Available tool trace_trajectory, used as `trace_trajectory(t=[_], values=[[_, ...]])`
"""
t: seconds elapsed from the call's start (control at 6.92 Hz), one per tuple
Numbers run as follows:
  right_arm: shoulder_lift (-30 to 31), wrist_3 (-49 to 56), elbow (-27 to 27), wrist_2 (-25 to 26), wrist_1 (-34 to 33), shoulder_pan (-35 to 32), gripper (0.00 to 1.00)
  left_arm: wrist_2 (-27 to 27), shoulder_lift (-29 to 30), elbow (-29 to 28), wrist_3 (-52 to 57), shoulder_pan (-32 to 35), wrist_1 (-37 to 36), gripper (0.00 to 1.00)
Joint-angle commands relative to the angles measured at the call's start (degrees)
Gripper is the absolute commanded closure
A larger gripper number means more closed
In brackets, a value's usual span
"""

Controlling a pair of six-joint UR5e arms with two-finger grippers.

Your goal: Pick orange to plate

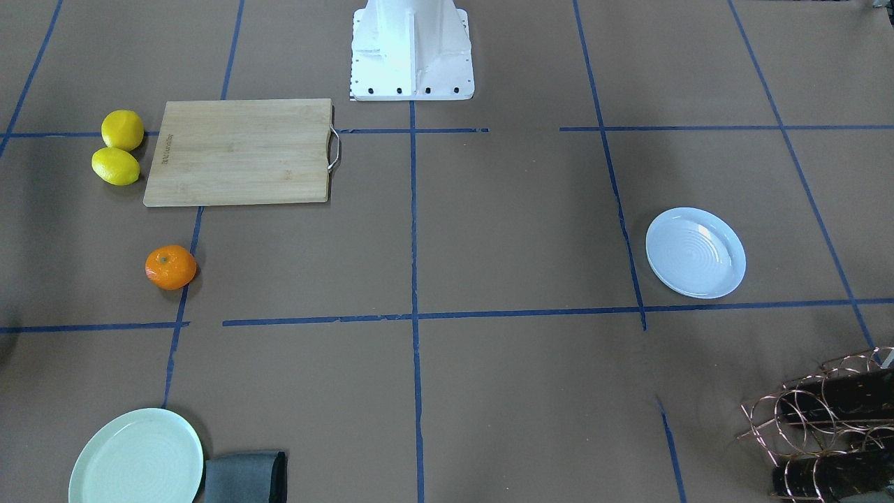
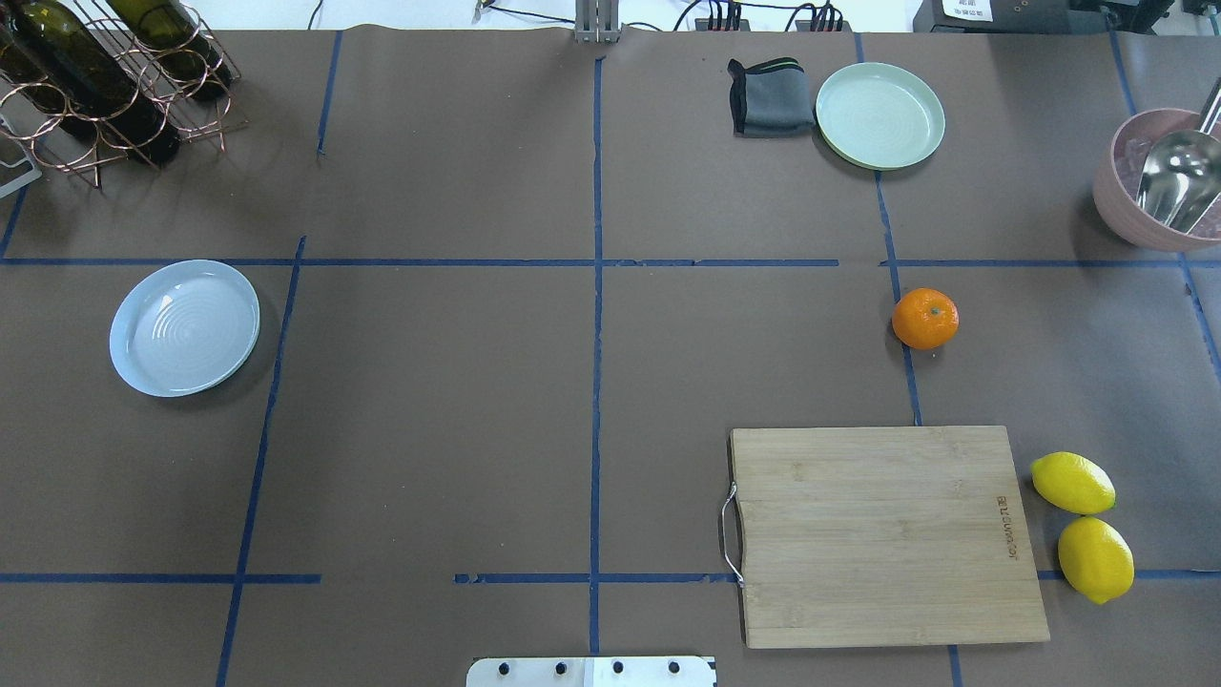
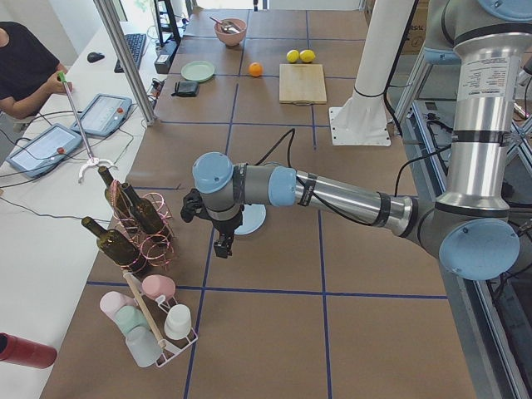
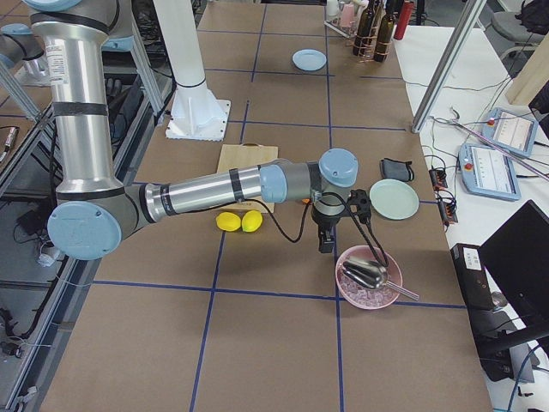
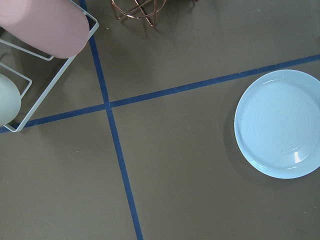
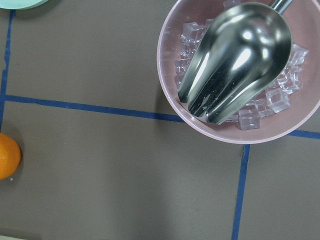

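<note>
The robot's left gripper will next move to the bluish-white plate's rim (image 1: 742, 250) (image 5: 236, 127), on the side farthest from the orange, and close there.
The orange (image 2: 924, 318) rests on the brown table, on the robot's right half, beyond the cutting board; it also shows at the left edge of the right wrist view as the orange (image 6: 7, 156). The bluish-white plate (image 2: 184, 326) lies bare on the left half. Only the side views show the grippers. My left gripper (image 3: 223, 241) hangs just before the plate (image 3: 256, 218), fingers pointing down. My right gripper (image 4: 326, 242) hovers between the pink bowl and the lemons, near the orange. I cannot tell whether either is open or shut.
A wooden cutting board (image 2: 882, 534) with two lemons (image 2: 1073, 482) beside it lies near the robot's right. A mint-green plate (image 2: 879, 114), grey cloth (image 2: 768, 95), pink bowl of ice with a scoop (image 2: 1154, 181), bottle rack (image 2: 105, 76) and cup rack (image 3: 154, 320) stand around the edges.
</note>
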State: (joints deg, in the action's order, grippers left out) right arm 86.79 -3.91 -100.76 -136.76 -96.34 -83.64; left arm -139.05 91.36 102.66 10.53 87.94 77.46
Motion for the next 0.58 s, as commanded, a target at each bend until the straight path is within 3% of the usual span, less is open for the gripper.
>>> trace_trajectory(t=[0.0, 0.43], values=[[0.1, -0.2, -0.2, -0.4, 0.2, -0.1, 0.00, 0.7, 0.2, 4.3, 0.3, 0.4, -0.3, 0.00], [0.6, -0.2, -0.3, -0.4, 0.3, -0.1, 0.00, 1.1, 0.2, 2.2, 0.5, 0.4, 2.5, 0.00]])
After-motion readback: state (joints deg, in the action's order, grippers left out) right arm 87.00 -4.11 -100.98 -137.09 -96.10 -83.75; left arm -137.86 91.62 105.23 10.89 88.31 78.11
